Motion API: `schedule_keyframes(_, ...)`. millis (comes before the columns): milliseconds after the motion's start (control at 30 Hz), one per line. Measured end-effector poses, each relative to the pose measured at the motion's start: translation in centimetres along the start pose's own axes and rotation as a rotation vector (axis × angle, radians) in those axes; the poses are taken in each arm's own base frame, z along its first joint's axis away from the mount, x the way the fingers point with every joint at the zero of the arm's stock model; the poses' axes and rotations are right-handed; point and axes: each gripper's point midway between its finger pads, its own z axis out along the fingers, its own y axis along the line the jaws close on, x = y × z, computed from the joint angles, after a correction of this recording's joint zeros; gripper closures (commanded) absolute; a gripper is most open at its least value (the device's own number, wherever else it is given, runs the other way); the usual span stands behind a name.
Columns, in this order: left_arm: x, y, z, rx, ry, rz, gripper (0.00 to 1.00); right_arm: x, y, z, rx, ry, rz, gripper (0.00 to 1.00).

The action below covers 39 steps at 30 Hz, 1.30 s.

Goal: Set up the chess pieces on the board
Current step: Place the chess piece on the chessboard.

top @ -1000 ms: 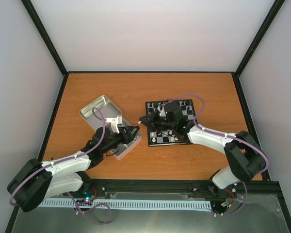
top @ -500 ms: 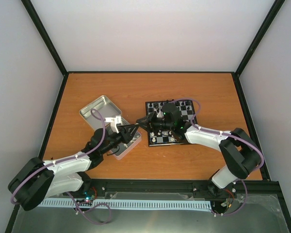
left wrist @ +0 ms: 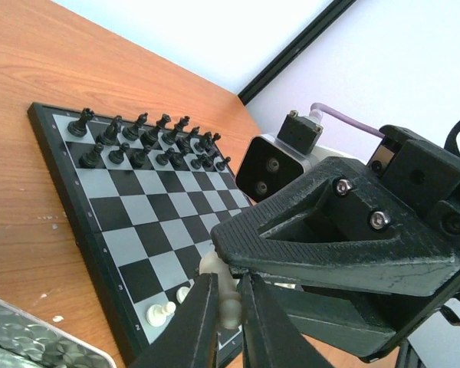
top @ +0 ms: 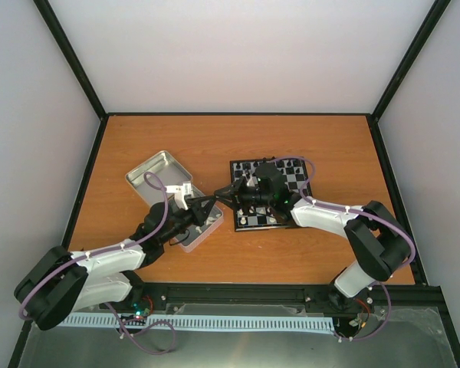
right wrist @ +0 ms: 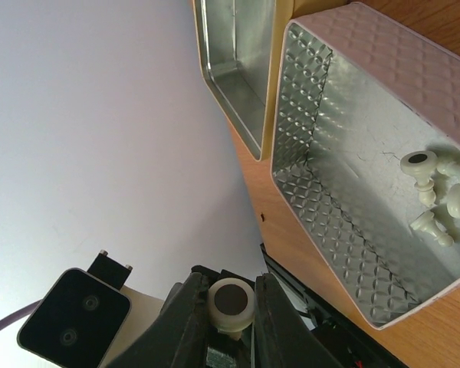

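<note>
Next, I set the cream chess piece, now held high up to the left of the board, down with my left gripper on the board's nearest row (top: 254,222), next to the white pawns.
High up to the left of the board (top: 300,178) my two grippers meet tip to tip. In the left wrist view my left gripper (left wrist: 228,316) is shut on a cream chess piece (left wrist: 231,303) high above the table. One finger (left wrist: 330,253) of the right gripper lies across the top of that piece. My right gripper (right wrist: 230,308) is shut on a cream piece (right wrist: 230,299) whose round dark-centred base faces the camera. From above, the left gripper (top: 222,198) and right gripper (top: 233,193) touch, and the piece is hidden between them.
Two rows of black pieces (left wrist: 153,138) stand along the board's far edge. Two white pawns (left wrist: 162,310) stand near its near corner. The open silver tin (right wrist: 345,153) holds a few cream pieces (right wrist: 437,192); its lid (top: 159,176) lies to the left.
My left gripper has stayed almost in place and shut on the piece that the right gripper holds. The right gripper has shifted slightly left.
</note>
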Motion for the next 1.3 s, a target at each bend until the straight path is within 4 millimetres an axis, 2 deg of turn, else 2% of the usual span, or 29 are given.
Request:
schedule_keyframes(133,-0.1,0.2,0.0,-0.013,-0.005,0.016,0.99,0.0,0.0,0.0,-0.001,-0.001,-0.001,0.85)
schedule_keyframes(200,-0.2,0.2,-0.1,-0.019,-0.005,0.022,0.99,0.0,0.0,0.0,-0.001,0.0,-0.005,0.79)
schedule_keyframes(333,-0.5,0.3,-0.3,-0.045,-0.002,0.041,0.99,0.0,-0.1,0.1,0.015,-0.002,-0.028,0.51)
schedule_keyframes(367,-0.6,0.3,-0.3,-0.054,0.001,0.047,0.99,0.0,-0.1,0.1,0.023,-0.005,-0.049,0.46)
schedule_keyframes(533,-1.2,0.3,0.0,-0.122,0.049,0.079,0.99,-0.6,0.5,-0.3,0.055,-0.029,-0.127,0.37)
schedule_keyframes(633,-1.0,0.6,0.0,-0.171,0.106,0.091,0.99,-1.5,0.4,-1.5,0.086,-0.073,-0.179,0.35)
schedule_keyframes(833,0.6,1.5,-0.1,-0.273,0.279,0.11,0.99,-4.3,2.0,-7.0,0.133,-0.259,-0.344,0.34)
schedule_keyframes(1033,2.0,1.0,0.6,-0.296,0.451,0.138,0.99,-6.0,2.6,-14.2,0.244,-0.511,-0.52,0.34)
schedule_keyframes(1233,2.7,-1.2,3.9,-0.321,0.601,0.218,0.99,-7.5,1.6,-22.0,0.439,-0.786,-0.617,0.34)
schedule_keyframes(1300,3.0,-2.0,5.2,-0.336,0.637,0.253,0.99,-7.6,1.1,-23.7,0.484,-0.843,-0.625,0.34)
